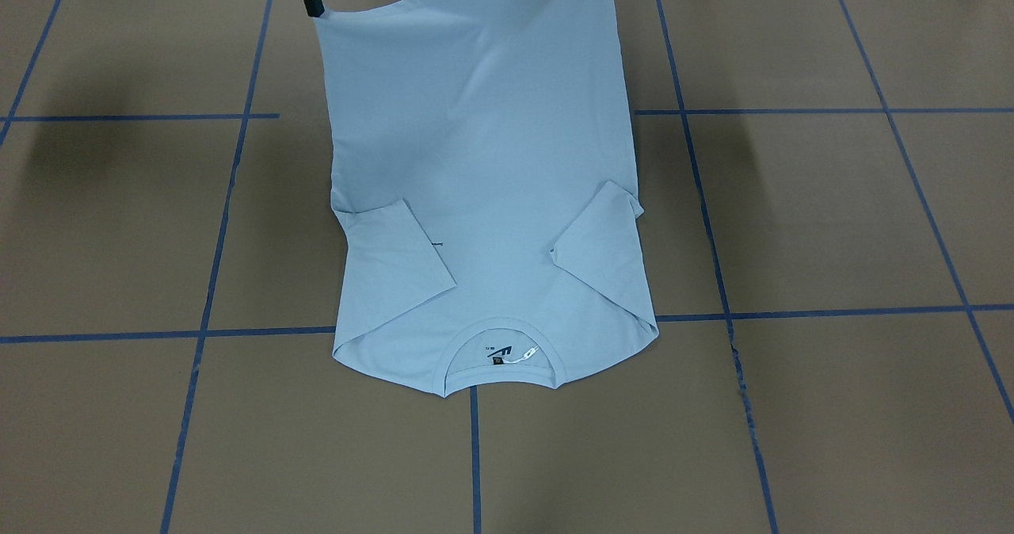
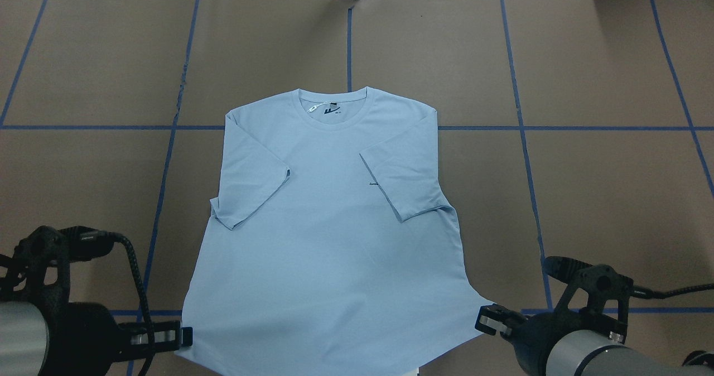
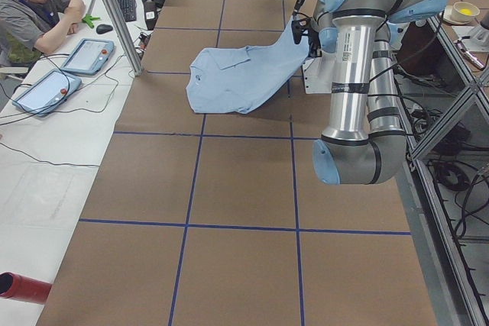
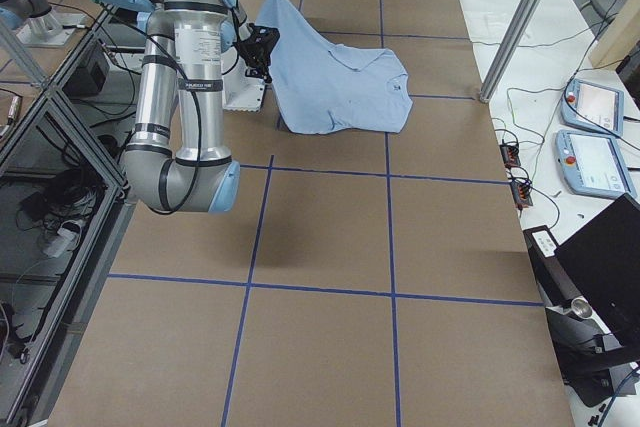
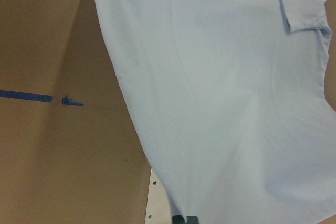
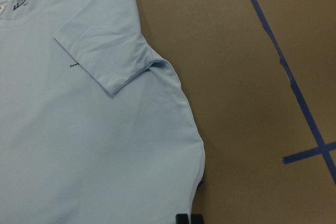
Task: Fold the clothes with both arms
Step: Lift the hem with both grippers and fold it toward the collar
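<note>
The hem corner, now held lifted toward me, will be let go by my left gripper on the T-shirt's shoulder edge [image 1: 661, 329] by the worn blue tape line.
The light blue T-shirt [image 2: 334, 225] lies face up on the brown table, collar [image 2: 332, 108] far from me, both sleeves folded inward. The dark label and white tag [image 1: 507, 353] show inside the collar. The right sleeve [image 2: 399, 178] partly covers the small chest print. My left gripper [image 2: 187, 336] is shut on the hem's left corner. My right gripper [image 2: 484, 316] is shut on the hem's right corner and also shows in the front view [image 1: 314, 3]. Both hold the hem lifted, so the shirt [image 3: 237, 74] slopes up toward me. The wrist views show the shirt [image 5: 220, 103] [image 6: 94, 129] hanging below the fingertips.
Blue tape lines [image 2: 348, 41] grid the table. The white pedestal base [image 5: 156, 195] sits under the lifted hem. An operator [image 3: 30, 5] sits at a side desk with tablets [image 3: 88, 55]. A red cylinder [image 3: 19, 286] lies beyond the table's far edge.
</note>
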You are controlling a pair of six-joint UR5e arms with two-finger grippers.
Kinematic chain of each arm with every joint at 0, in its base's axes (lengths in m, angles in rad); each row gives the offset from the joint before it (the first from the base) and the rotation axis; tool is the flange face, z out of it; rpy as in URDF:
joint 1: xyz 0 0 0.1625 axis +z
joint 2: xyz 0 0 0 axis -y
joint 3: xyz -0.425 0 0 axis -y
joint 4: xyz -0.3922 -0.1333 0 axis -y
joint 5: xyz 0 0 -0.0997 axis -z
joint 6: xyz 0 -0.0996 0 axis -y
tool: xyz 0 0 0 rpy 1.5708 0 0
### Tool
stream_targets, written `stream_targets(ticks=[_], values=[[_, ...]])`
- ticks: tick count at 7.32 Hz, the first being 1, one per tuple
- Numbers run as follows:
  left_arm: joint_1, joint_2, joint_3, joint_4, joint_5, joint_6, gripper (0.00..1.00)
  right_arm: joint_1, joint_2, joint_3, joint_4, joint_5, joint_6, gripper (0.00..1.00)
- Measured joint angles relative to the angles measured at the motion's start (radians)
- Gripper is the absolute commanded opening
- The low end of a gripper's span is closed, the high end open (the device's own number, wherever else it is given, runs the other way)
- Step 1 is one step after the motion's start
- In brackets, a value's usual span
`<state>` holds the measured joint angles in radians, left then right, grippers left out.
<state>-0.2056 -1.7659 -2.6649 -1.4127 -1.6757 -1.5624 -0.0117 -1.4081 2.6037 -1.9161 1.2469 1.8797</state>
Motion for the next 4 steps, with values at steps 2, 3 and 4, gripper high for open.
stream_targets(ticks=[2, 3, 4], values=[[-0.209, -0.096, 0.120, 0.030, -0.050, 0.215, 0.00, 0.211, 0.156, -0.113, -0.001, 0.122, -0.147, 0.00], [-0.327, -0.131, 0.210, 0.031, -0.087, 0.324, 0.00, 0.311, 0.233, -0.202, 0.003, 0.172, -0.203, 0.00], [-0.422, -0.167, 0.303, 0.028, -0.107, 0.412, 0.00, 0.391, 0.293, -0.293, 0.011, 0.207, -0.252, 0.00]])
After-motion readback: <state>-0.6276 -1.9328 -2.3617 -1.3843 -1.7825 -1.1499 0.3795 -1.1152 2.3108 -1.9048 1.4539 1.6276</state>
